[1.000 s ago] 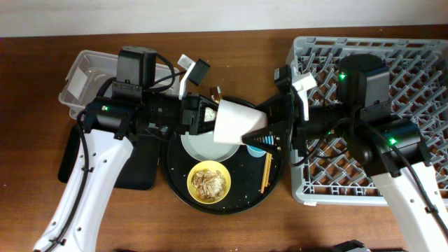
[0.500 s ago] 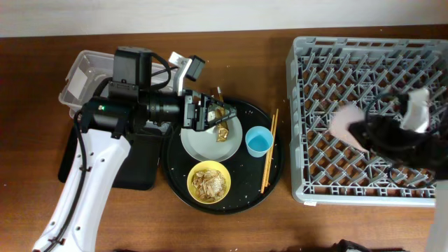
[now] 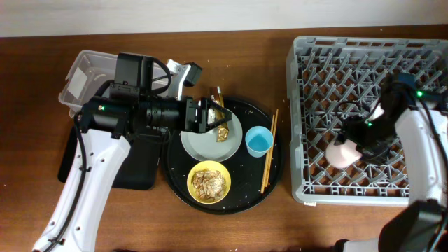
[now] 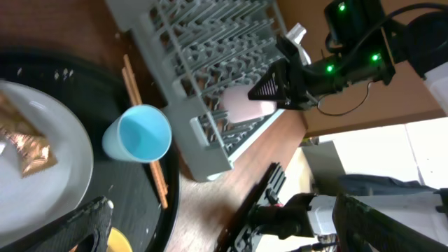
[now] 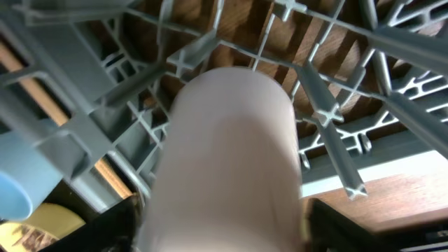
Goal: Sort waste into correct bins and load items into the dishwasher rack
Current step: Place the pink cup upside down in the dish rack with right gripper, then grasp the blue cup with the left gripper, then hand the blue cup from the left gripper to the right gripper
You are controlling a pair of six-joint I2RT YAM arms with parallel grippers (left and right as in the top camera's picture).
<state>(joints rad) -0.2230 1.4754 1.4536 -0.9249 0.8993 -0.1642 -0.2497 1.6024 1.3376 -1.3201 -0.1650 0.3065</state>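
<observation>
The blue cup beside the chopsticks is next for my left gripper, which should go there and grab it by the cup's rim (image 3: 249, 133) (image 4: 120, 131).
The pink cup (image 3: 339, 152) lies among the pegs near the front of the grey dishwasher rack (image 3: 315, 63). My right gripper (image 3: 355, 143) straddles the pink cup (image 5: 224, 161), one finger on each side with a thin gap showing, so it is open. My left gripper (image 3: 203, 115) hangs open and empty over the back left edge of the grey-green plate (image 3: 199, 143), which carries the gold-brown wrapper (image 3: 221, 124). The blue cup (image 3: 259, 142), the chopsticks (image 3: 268, 157) and the yellow bowl (image 3: 210, 183) of brownish scraps sit on the round black tray (image 3: 241, 196).
The clear tub (image 3: 87, 77) stands at the back left. The shallow black rectangular tray (image 3: 136, 171) lies in front of it, partly under my left arm. Crumbs dot the round tray. The rack's left side (image 4: 203, 157) almost touches the round tray.
My right arm carried the pink cup from over the round tray across to the rack and lowered it among the pegs. My left arm stayed by the plate.
</observation>
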